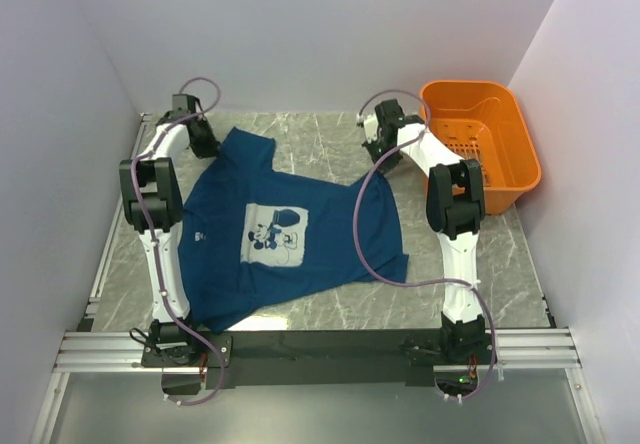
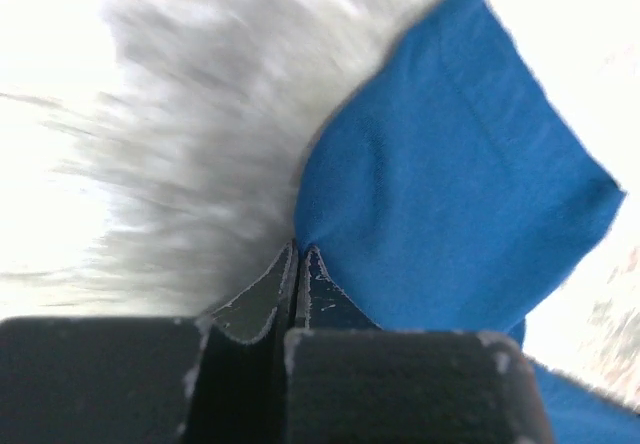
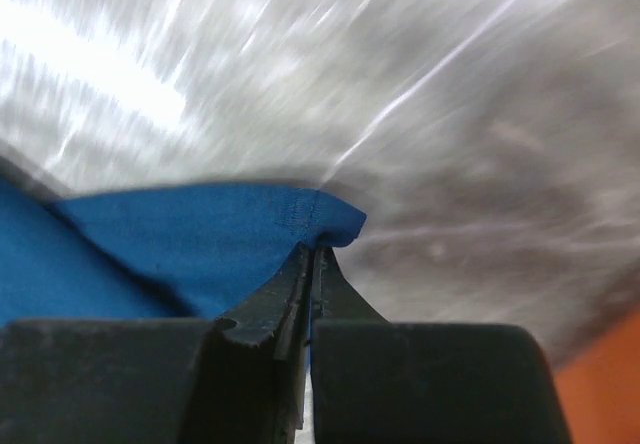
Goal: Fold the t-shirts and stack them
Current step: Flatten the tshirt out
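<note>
I should pull the t-shirt's far edge straight, as it folds beside the hem corner in my right gripper, then open and pinch the flattened hem corner point(image 3: 328, 214) before lifting.
A dark navy-blue t-shirt point(image 1: 335, 249) lies spread on the marble table, its pale cartoon-mouse print point(image 1: 272, 232) facing up. My left gripper point(image 1: 207, 147) is at the shirt's far left corner. In the left wrist view it point(image 2: 300, 252) is shut, pinching blue cloth point(image 2: 450, 194) that bunches up just past the tips. My right gripper point(image 1: 383, 160) is at the shirt's far right corner. The right wrist view shows it point(image 3: 315, 252) shut on a stitched hem corner of the t-shirt point(image 3: 200, 234), with the cloth curling over the tips.
An orange plastic basket point(image 1: 521, 134) stands at the back right, just beyond the right arm, and shows as an orange patch point(image 3: 605, 384) in the right wrist view. White walls close in the table on three sides. Purple cables loop over both arms.
</note>
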`<control>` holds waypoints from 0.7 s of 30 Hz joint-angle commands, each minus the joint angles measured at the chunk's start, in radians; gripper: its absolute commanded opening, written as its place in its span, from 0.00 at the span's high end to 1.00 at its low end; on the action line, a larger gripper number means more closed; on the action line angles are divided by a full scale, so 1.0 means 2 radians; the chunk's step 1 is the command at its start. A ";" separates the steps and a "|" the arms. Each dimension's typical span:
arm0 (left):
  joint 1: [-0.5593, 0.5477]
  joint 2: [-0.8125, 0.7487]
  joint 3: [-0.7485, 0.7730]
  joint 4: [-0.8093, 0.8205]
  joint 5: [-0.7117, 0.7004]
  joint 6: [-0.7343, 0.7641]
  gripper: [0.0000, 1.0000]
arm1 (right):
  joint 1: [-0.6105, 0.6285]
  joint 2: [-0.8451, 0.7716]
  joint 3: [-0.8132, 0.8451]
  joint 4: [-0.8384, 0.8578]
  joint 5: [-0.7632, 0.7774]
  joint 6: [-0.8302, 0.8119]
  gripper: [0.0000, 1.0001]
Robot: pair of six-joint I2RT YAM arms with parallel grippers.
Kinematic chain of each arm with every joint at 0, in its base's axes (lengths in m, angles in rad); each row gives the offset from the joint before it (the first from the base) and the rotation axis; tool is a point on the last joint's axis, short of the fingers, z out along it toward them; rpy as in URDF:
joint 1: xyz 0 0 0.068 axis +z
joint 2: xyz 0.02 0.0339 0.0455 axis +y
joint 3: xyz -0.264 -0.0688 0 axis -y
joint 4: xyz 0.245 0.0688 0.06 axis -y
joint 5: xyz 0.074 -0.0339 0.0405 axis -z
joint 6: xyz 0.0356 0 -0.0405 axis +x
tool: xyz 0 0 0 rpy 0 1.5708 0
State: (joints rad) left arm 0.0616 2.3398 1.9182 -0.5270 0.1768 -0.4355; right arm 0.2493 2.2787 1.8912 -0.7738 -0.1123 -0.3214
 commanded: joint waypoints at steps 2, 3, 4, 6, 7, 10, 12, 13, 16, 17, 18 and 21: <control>0.032 0.017 0.065 -0.002 -0.039 -0.038 0.99 | -0.015 0.024 0.087 0.007 0.040 0.009 1.00; 0.034 0.021 0.075 -0.003 -0.041 -0.041 0.99 | -0.016 0.032 0.113 0.005 0.044 0.009 1.00; 0.039 0.025 0.092 -0.004 -0.040 -0.046 0.99 | -0.016 0.044 0.124 0.004 0.048 0.009 1.00; 0.044 0.040 0.108 -0.008 -0.029 -0.051 0.99 | -0.016 0.053 0.145 0.007 0.054 0.007 1.00; 0.046 0.045 0.124 -0.010 -0.026 -0.054 0.99 | -0.015 0.059 0.150 0.012 0.055 0.007 1.00; 0.048 0.055 0.126 -0.010 -0.017 -0.058 0.99 | -0.015 0.071 0.163 0.016 0.055 0.006 1.00; 0.048 0.055 0.121 -0.010 -0.019 -0.057 0.95 | -0.015 0.076 0.170 0.018 0.055 0.005 1.00; 0.048 0.053 0.113 -0.008 -0.019 -0.055 0.80 | -0.016 0.078 0.171 0.020 0.055 0.005 0.91; 0.050 0.032 0.092 0.010 -0.021 -0.052 0.51 | -0.018 0.073 0.173 0.029 0.055 0.006 0.66; 0.052 0.016 0.089 0.016 -0.024 -0.051 0.46 | -0.018 0.071 0.173 0.033 0.053 0.006 0.61; 0.051 0.008 0.086 0.020 -0.028 -0.052 0.42 | -0.018 0.069 0.174 0.036 0.052 0.007 0.57; 0.056 -0.015 0.085 0.039 -0.030 -0.051 0.32 | -0.020 0.063 0.181 0.044 0.046 0.010 0.46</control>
State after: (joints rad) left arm 0.1635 2.4252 2.0834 -0.5198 0.1329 -0.5392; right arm 0.2203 2.4390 2.1944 -0.7399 -0.0227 -0.3096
